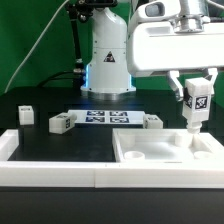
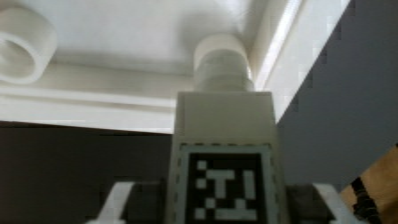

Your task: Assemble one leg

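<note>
I need to release the leg from my gripper so it stands upright in the corner of the large white panel [image 1: 205,150] just below it.
My gripper [image 1: 197,98] is shut on a leg [image 1: 196,103], a small white block with a black-and-white tag. It holds the leg upright at the exterior view's right. The leg's narrow lower end points down at the far right corner of the large white panel [image 1: 150,152]; I cannot tell whether it touches. In the wrist view the leg [image 2: 224,125] fills the middle, tag facing the camera, with my fingers [image 2: 121,200] on either side. Its round tip lies by the panel's rim [image 2: 285,50]. A round boss [image 2: 18,55] stands on the panel nearby.
Three more legs lie on the black table: one far left [image 1: 25,114], one left of centre [image 1: 62,123], one right of centre [image 1: 152,121]. The marker board [image 1: 105,118] lies between them. White border rails [image 1: 45,172] run along the front. The robot base [image 1: 108,65] stands behind.
</note>
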Controlling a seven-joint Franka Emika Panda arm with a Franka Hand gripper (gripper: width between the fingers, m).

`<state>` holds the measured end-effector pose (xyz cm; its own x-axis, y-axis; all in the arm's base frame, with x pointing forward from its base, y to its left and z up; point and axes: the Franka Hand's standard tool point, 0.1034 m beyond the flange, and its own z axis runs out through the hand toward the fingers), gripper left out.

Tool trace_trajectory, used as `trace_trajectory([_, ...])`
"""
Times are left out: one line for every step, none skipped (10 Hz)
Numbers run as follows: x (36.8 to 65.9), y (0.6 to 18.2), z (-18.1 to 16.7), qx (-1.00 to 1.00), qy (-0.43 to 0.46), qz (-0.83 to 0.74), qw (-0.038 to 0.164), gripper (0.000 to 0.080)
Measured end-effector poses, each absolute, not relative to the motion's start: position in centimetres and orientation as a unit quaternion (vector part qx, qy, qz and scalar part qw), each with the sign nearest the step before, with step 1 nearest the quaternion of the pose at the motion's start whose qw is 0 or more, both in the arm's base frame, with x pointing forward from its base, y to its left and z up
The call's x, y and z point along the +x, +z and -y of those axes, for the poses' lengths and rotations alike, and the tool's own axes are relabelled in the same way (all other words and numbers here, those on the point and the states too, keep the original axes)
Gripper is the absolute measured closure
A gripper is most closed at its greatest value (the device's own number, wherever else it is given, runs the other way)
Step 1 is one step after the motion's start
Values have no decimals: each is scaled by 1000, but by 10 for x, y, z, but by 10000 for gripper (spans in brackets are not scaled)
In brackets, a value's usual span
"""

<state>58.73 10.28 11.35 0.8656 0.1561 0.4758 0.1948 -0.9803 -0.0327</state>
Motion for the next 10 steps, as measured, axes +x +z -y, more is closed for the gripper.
trace_trajectory([587,113,-103,-965,-243,91,40,508])
trace_trajectory([586,110,-103,-965,-241,94,40,508])
trace_trajectory([585,100,-105,-966,-236,98,40,508])
trace_trajectory([590,95,-106,-966,-234,102,40,508])
trace_trajectory([597,94,-107,-965,-237,104,40,508])
trace_trajectory([601,95,-107,-965,-239,105,40,508])
trace_trajectory([604,94,-108,-964,-239,106,40,508])
trace_trajectory([607,89,-106,-964,-239,106,40,508])
trace_trajectory([611,87,-106,-963,-243,105,40,508])
trace_trajectory([613,86,-108,-962,-249,105,41,508])
